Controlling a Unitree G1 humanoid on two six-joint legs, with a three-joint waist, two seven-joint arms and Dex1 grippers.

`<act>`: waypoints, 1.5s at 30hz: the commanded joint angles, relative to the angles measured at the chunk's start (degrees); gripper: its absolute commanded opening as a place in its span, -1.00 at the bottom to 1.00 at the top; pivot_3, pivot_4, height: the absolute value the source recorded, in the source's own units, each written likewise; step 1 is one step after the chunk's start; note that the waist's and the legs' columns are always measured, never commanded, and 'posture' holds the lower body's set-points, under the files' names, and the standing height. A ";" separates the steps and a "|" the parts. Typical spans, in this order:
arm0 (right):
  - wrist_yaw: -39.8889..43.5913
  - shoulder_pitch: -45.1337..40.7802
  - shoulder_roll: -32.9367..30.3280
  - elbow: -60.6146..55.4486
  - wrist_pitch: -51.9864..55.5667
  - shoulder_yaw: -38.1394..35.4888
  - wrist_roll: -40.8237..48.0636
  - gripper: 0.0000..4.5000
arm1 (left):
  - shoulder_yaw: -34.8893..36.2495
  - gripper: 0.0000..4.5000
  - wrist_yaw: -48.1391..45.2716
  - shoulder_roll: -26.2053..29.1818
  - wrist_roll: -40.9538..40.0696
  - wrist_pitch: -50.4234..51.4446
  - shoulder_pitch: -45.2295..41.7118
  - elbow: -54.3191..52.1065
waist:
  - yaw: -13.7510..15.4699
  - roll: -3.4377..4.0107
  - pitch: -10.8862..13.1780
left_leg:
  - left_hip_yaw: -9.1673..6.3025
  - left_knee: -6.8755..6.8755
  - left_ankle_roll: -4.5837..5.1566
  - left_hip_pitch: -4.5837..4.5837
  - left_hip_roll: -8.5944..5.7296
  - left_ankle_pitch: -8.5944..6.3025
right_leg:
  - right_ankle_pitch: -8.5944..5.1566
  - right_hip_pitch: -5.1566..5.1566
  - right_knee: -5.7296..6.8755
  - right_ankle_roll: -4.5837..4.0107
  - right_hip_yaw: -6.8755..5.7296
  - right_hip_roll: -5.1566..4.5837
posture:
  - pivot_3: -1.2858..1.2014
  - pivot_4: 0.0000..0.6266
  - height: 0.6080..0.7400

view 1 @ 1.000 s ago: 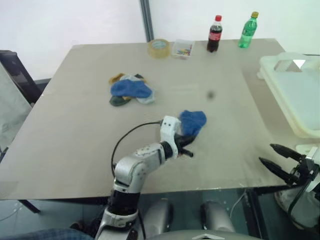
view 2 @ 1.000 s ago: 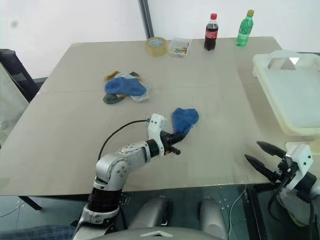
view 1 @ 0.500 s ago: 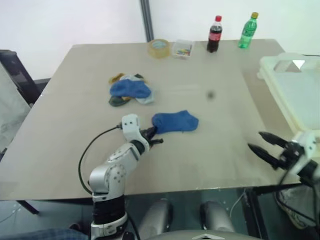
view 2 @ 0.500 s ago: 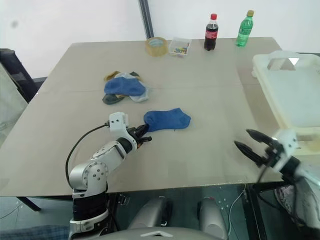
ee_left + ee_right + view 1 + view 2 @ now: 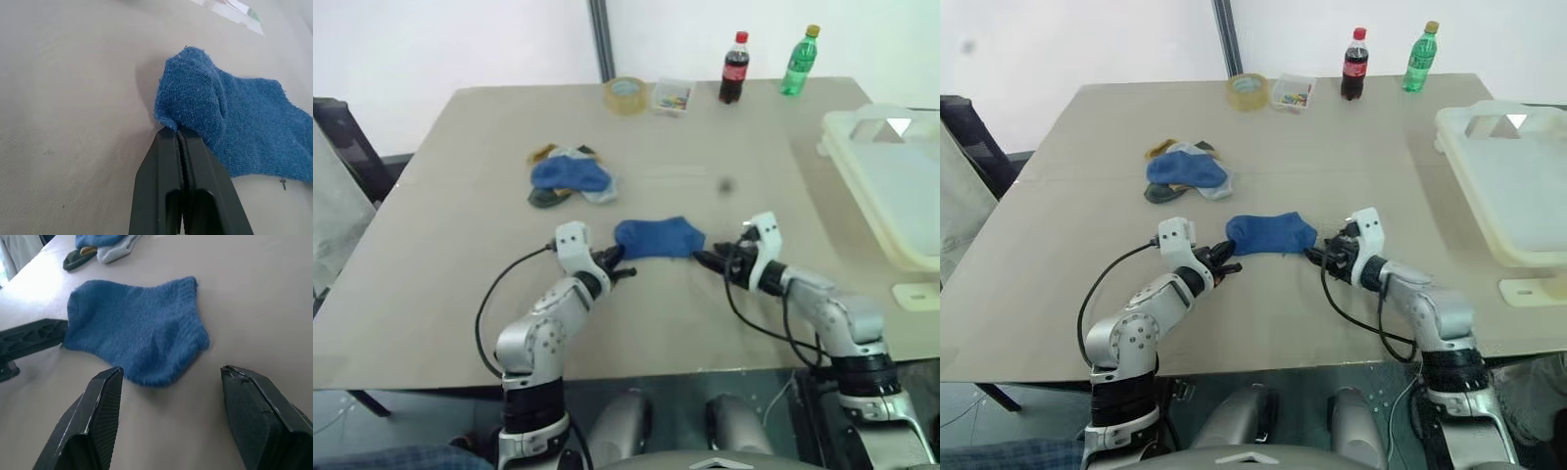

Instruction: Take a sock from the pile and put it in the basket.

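Observation:
I need to use my left gripper to set the blue sock free on the table midway (image 5: 725, 269) between the dark spot and the front edge. The sock now lies flat, apart from the pile.
A blue sock (image 5: 658, 238) lies flat on the table, apart from the pile (image 5: 566, 176) of blue, grey, yellow and dark socks farther back. My left gripper (image 5: 176, 131) is shut, pinching the sock's left edge at its fingertips (image 5: 617, 258). My right gripper (image 5: 172, 371) stands open just short of the sock's right end, one finger (image 5: 105, 401) on each side of it, touching nothing. The cream basket (image 5: 832, 147) stands at the table's right edge, with nothing showing in the part of it in view.
At the table's far edge stand a roll of tape (image 5: 625, 94), a small clear box (image 5: 671, 96), a cola bottle (image 5: 733, 67) and a green bottle (image 5: 798, 59). A dark chair (image 5: 342, 137) is beside the table's left side.
My right arm has swung in from the table's right front corner to the sock's right end, jaws still open. My left gripper drew the sock leftward, stretching it flat, then held still.

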 commanded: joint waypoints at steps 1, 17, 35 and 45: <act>-0.92 -2.62 2.38 2.06 0.95 -0.47 0.46 0.34 | -1.52 -1.00 0.04 0.30 1.13 0.60 1.16 1.90 | -0.08 0.01 -0.04 | 0.00 -0.01 0.00 0.01 0.00 0.00 | 0.00 0.00 0.01 0.00 0.00 0.01 | 0.03 -0.52 1.00; -0.24 1.58 -3.66 -8.36 8.52 -4.71 2.39 -0.98 | -9.67 -1.00 -9.90 8.40 -2.85 2.69 7.27 -9.51 | 0.09 0.02 -0.04 | 0.01 -0.12 0.00 -0.24 -0.01 -0.01 | 0.00 -0.19 -0.11 -0.01 0.02 -0.05 | 0.03 -0.52 1.00; -4.06 15.24 -15.46 -25.36 23.19 -19.77 10.47 -0.98 | -16.21 -1.00 -10.70 8.96 2.37 1.79 1.30 0.76 | 0.10 0.00 0.00 | 0.00 -0.10 0.27 -0.23 0.03 -0.15 | -0.01 -0.12 -0.12 0.00 -0.02 -0.03 | 0.03 -0.52 1.00; -4.44 15.70 -15.88 -23.94 17.59 -17.92 7.55 0.73 | -14.32 0.32 -12.38 11.10 -2.41 9.09 4.12 -4.99 | -0.93 0.02 -0.03 | 0.01 -0.11 0.26 -0.14 0.09 -0.15 | -0.01 -0.09 -0.08 0.00 0.00 0.03 | 0.03 -0.52 1.00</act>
